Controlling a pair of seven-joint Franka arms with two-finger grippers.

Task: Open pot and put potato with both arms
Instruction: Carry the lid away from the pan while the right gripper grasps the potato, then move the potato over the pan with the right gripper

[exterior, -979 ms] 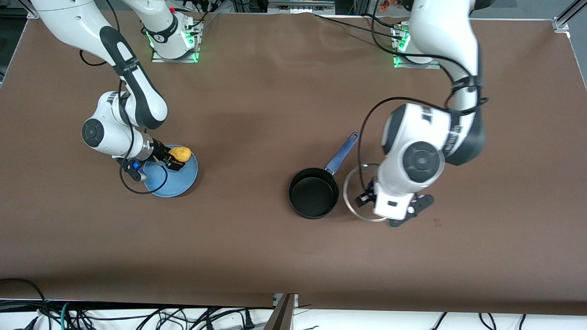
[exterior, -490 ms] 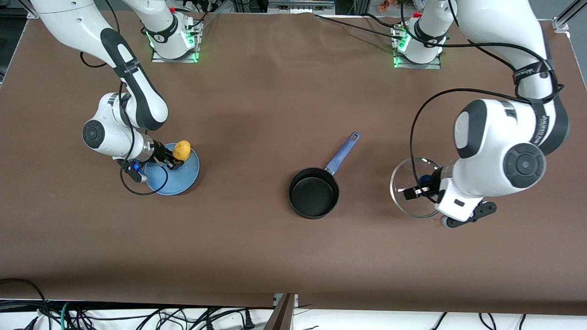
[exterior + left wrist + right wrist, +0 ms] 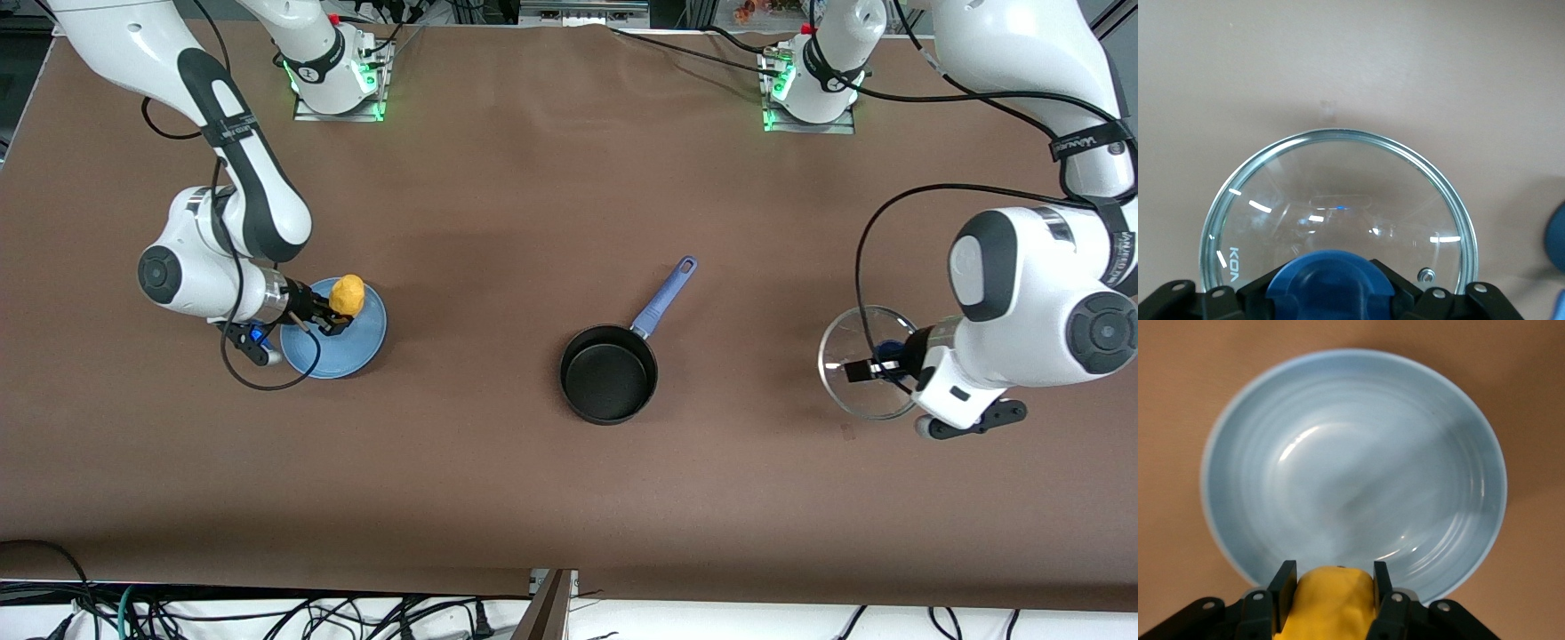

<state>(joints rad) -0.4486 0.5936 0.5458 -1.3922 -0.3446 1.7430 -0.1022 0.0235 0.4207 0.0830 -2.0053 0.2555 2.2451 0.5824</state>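
The glass lid, now held over the table, will be let go of by my left gripper on the brown table [image 3: 837, 341], between the pot and my left arm.
The black pot [image 3: 609, 384] with its long blue handle [image 3: 663, 296] stands open and empty near the table's middle. My right gripper [image 3: 331, 314] is shut on the yellow-orange potato [image 3: 347, 294] and holds it just above the blue plate [image 3: 351, 351]; the right wrist view shows the potato [image 3: 1330, 603] clamped between both fingers over the plate [image 3: 1358, 467]. My left gripper [image 3: 867, 368] is shut on the blue knob [image 3: 1330, 285] of the round glass lid [image 3: 858, 360], held over the table toward the left arm's end.
The brown table [image 3: 498, 178] stretches between the plate and the pot. Cables lie along the table's front edge.
My left arm has carried the glass lid away from the pot toward its end of the table. My right gripper has lifted the potato slightly above the plate.
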